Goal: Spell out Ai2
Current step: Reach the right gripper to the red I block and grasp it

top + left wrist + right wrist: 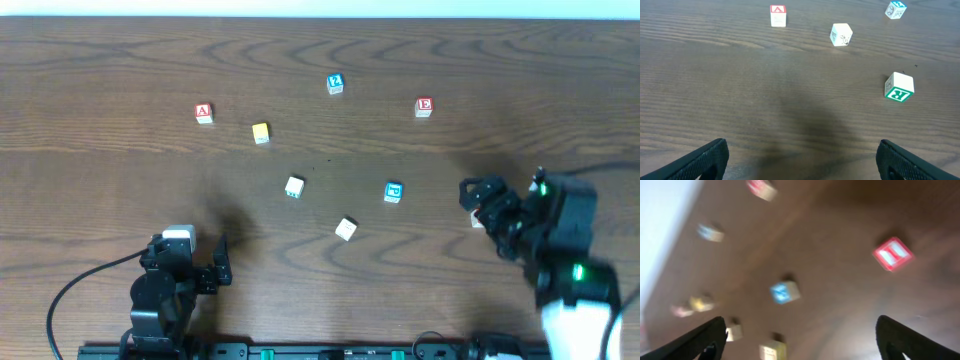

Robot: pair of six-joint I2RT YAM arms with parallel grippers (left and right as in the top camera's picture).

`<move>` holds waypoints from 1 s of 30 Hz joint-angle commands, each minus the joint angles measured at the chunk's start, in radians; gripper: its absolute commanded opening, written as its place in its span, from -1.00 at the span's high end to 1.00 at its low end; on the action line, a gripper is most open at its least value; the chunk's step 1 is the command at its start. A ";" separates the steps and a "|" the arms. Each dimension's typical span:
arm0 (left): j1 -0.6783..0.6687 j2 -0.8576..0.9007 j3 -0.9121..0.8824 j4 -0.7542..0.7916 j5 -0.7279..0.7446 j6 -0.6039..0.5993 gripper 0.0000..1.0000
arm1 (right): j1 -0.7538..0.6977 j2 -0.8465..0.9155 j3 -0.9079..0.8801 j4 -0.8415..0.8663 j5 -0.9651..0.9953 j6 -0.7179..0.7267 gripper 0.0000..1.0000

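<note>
My right gripper should close on the sides of the red I block (477,219) (893,254) just beneath it, because that block gives the i in Ai2.
The red A block (204,114) sits at the far left and shows in the left wrist view (778,15). The blue 2 block (335,84) sits at the far middle, also in the left wrist view (895,9). I cannot make out a block with an i. My left gripper (190,258) is open and empty near the front edge, fingers wide apart in its wrist view (802,160). My right gripper (482,205) is open and empty at the right, above the table; its wrist view (800,340) is blurred.
A yellow block (261,133), a red E block (424,107), a white block with a green R (294,187), a blue block (393,192) and a white block (346,229) lie scattered. A small pale thing (478,221) shows under the right gripper.
</note>
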 commanded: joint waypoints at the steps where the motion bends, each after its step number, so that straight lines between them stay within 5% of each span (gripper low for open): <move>1: 0.004 -0.006 -0.010 0.004 -0.007 0.010 -0.91 | -0.010 0.175 0.124 -0.085 0.089 -0.201 -0.85; 13: 0.004 -0.006 -0.010 0.004 -0.007 0.010 -0.91 | -0.010 0.660 0.306 -0.248 0.310 -0.441 -0.81; 22: 0.004 -0.006 -0.010 0.004 -0.007 0.010 -0.91 | -0.010 0.737 0.306 -0.200 0.315 -0.750 -0.86; 30: 0.004 -0.006 -0.010 0.004 -0.007 0.010 -0.91 | -0.012 0.808 0.305 -0.156 0.307 -0.807 -0.69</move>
